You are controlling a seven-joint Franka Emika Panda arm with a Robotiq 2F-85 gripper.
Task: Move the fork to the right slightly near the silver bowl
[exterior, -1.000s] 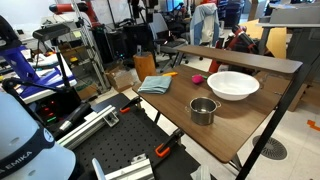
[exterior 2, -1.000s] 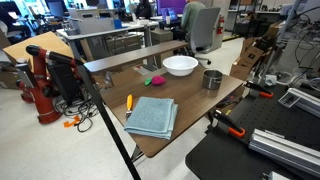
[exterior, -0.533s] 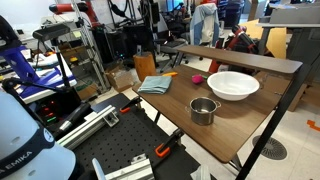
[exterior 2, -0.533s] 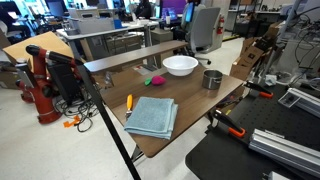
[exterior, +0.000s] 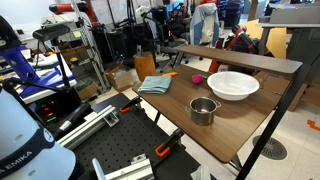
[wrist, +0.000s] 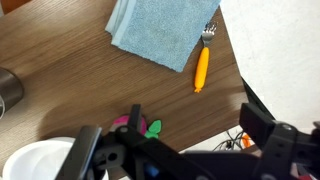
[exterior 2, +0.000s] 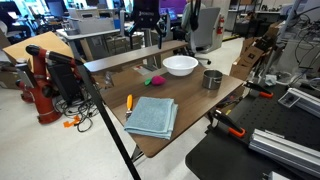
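The end of the fork's orange handle point(exterior: 173, 73) point(wrist: 199, 84), away from the fork's tines, is the next place for my gripper to go to and close.
The orange fork point(wrist: 202, 66) lies on the wooden table just beside the edge of a blue cloth point(wrist: 158, 34). It also shows in both exterior views point(exterior: 170, 74) point(exterior 2: 128, 102). The silver pot point(exterior: 203, 110) point(exterior 2: 212, 79) stands apart from it near the table's other end, and only its rim shows at the wrist view's left edge point(wrist: 6, 92). My gripper point(wrist: 175, 140) hangs high above the table point(exterior 2: 148, 38), open and empty, near the fork, with the pink object point(wrist: 128, 122) off to one side.
A wide white bowl point(exterior: 232, 85) point(exterior 2: 180, 65) point(wrist: 30, 165) stands near the pink and green object point(exterior 2: 153, 79). The table edge point(wrist: 232, 70) runs close by the fork. A raised shelf point(exterior 2: 130, 58) runs along the table's back. Clamps and rails stand beside the table.
My gripper has come down into the top of an exterior view, above the table's back edge. The fork, bowl, pot and cloth have not moved.
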